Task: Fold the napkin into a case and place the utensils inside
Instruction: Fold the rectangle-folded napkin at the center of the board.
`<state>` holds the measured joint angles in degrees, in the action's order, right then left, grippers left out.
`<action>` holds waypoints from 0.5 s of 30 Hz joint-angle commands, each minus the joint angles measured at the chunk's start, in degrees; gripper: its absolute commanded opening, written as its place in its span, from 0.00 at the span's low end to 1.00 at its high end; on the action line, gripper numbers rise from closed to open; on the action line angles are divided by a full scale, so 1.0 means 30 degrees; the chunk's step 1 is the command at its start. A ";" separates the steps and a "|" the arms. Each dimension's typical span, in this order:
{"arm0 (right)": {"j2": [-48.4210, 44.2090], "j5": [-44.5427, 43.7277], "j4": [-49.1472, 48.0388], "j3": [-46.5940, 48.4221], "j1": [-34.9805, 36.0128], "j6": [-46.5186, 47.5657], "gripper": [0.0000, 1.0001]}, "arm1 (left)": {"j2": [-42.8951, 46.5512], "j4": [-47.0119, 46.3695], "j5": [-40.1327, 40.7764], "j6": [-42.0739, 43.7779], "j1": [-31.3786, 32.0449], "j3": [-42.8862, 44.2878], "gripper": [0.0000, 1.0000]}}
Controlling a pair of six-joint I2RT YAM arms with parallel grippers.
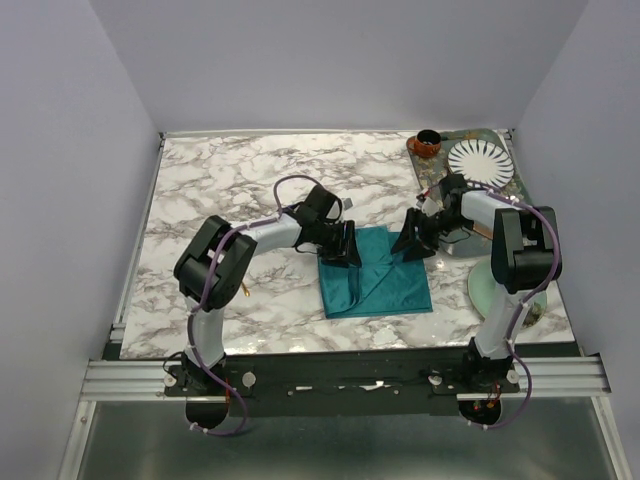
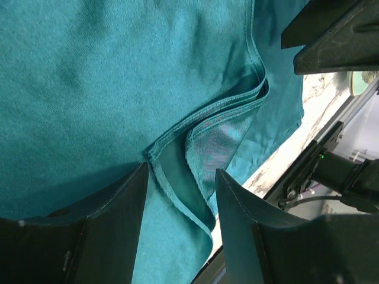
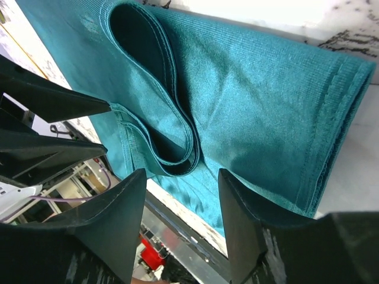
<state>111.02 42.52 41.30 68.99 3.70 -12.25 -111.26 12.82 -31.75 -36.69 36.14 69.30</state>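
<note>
My left gripper will lift clear, as the napkin's hemmed layers curl up in a loop, and then pinch the napkin hem's corner (image 2: 154, 155) to lay the flap flat.
The teal napkin (image 1: 380, 285) lies partly folded on the marble table, right of centre. Its hemmed layers curl up in a loop in the left wrist view (image 2: 89, 89) and in the right wrist view (image 3: 266, 100). My left gripper (image 1: 340, 245) (image 2: 182, 171) hangs open over the napkin's left half, with cloth below it and nothing pinched. Opposite it, my right gripper (image 1: 413, 240) (image 3: 182, 174) stands open over the napkin's right half, well in from the edge. A thin gold sliver (image 1: 246, 291) shows beside the left arm. The other utensil is not visible.
A tray (image 1: 480, 133) at the back right carries a white striped plate (image 1: 478, 160) and a brown cup (image 1: 428, 145). A pale green saucer (image 1: 490, 290) sits under the right arm. The table's front rail runs close to the napkin's near edge.
</note>
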 commanded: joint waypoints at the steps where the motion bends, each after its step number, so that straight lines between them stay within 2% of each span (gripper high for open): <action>1: 0.0405 -0.0258 -0.0524 0.0089 0.0171 -0.0223 0.58 | -0.0499 0.0121 0.0973 0.0070 0.0286 0.0601 0.56; 9: 0.0551 -0.0171 -0.0671 -0.0087 0.0318 -0.0282 0.54 | -0.1202 0.0414 0.0856 0.0041 0.0726 0.1129 0.49; 15: 0.0639 -0.0200 -0.0729 -0.0146 0.0406 -0.0252 0.52 | -0.1116 0.0064 0.0330 0.0275 0.1311 0.1656 0.36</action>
<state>111.83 42.52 40.10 68.97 4.45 -12.64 -114.26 13.19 -30.06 -36.67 38.41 72.10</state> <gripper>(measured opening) 0.521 0.399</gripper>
